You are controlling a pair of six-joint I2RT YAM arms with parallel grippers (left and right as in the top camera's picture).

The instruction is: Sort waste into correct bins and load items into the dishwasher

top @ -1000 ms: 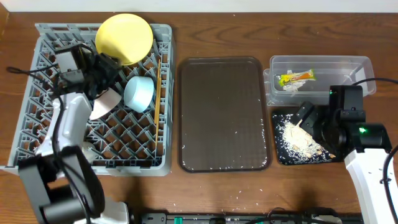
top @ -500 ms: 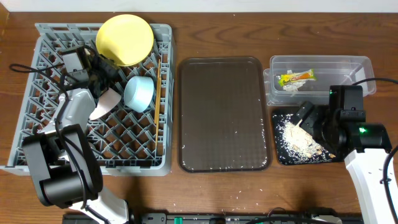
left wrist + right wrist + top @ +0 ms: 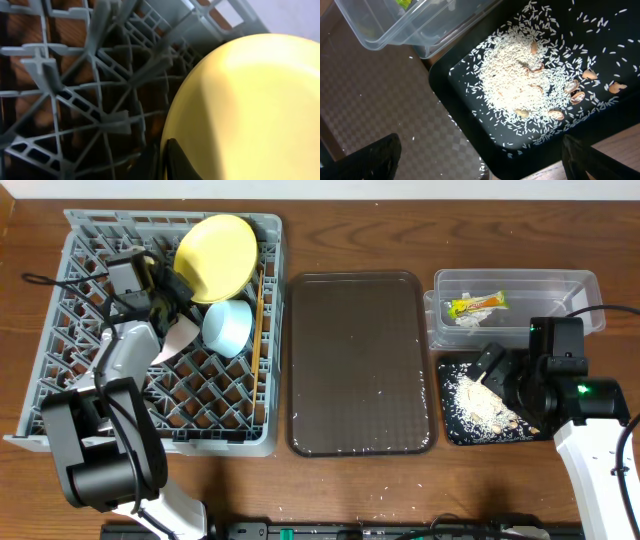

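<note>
The robot's left gripper needs to release the yellow plate on the grey rack's pegs [image 3: 180, 264] between the white-pinkish bowl and the rack's far edge.
The grey dish rack [image 3: 215, 405] holds the yellow plate [image 3: 215, 255], the light blue bowl [image 3: 228, 327], the white-pinkish bowl [image 3: 175, 340] and the chopsticks [image 3: 258, 320]. My left gripper [image 3: 168, 280] is shut on the plate's left rim. In the left wrist view the left gripper [image 3: 161, 150] pinches the plate [image 3: 240, 110] above the rack lattice [image 3: 60, 60]. My right gripper [image 3: 495, 375] hangs open and empty over the black tray [image 3: 452, 425] of rice crumbs [image 3: 480, 400]. The clear tub [image 3: 560, 290] holds the wrapper [image 3: 475, 304] and paper scraps [image 3: 468, 320].
The large brown tray [image 3: 360, 360] lies between the rack and the bins, with a few crumbs on it. In the right wrist view my right gripper [image 3: 485, 165] is above the black tray [image 3: 465, 115], with the rice [image 3: 520, 75], the tub [image 3: 420, 25] and the brown tray [image 3: 380, 100] around it.
The yellow plate has moved right and toward the front, held by my left gripper. The dish rack has shifted slightly to the right. The right arm has not moved.
</note>
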